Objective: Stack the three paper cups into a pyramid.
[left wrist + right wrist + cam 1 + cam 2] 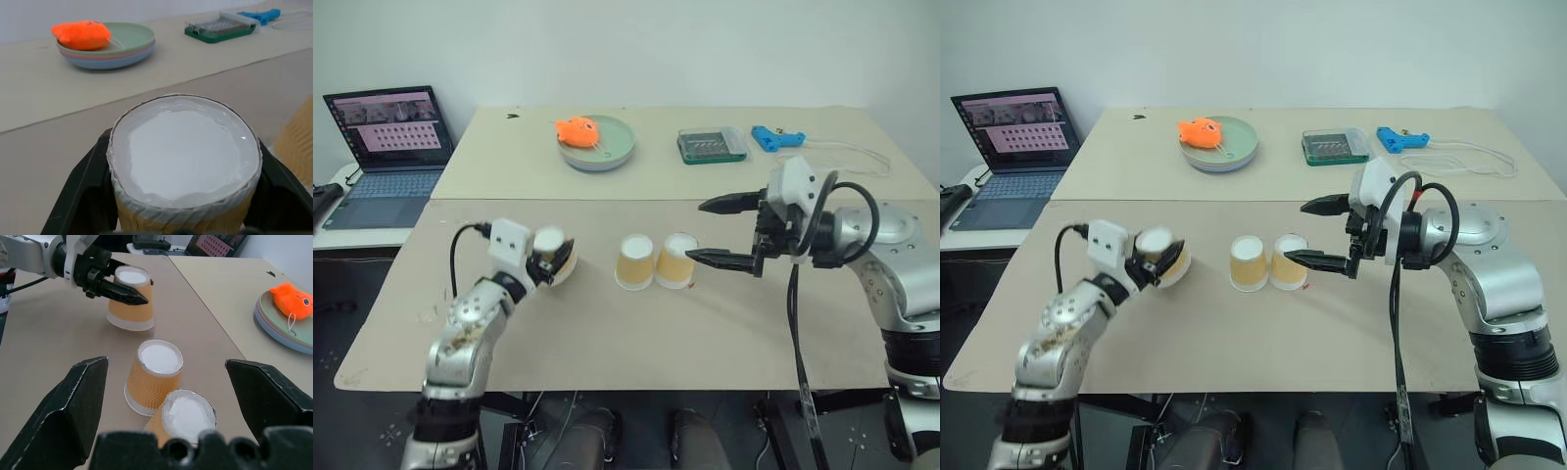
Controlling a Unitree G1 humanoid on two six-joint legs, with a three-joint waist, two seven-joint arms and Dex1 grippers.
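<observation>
The robot's left gripper should put the paper cup down across the white bases of the two (656, 244) touching cups. The held cup is still low over the table.
Three paper cups, tan-orange with white bases, are on the near table, all upside down. My left gripper (554, 260) is shut on one paper cup (551, 253), black fingers (80, 198) pressed on both sides of it; the cup is slightly tilted, low over the table. The other two paper cups (635, 261) (676, 259) stand side by side, touching, in the middle of the table. My right gripper (696, 232) is open just to the right of them, its jaws spread wide and holding nothing. In the right wrist view both standing cups (152, 374) lie between its fingers (68, 411).
On the far table are a stack of plates (612, 149) with an orange plush toy (577, 131), a green tray (712, 145) and a blue tool (775, 138) with a cable. An open laptop (386, 157) sits on a side desk at the left.
</observation>
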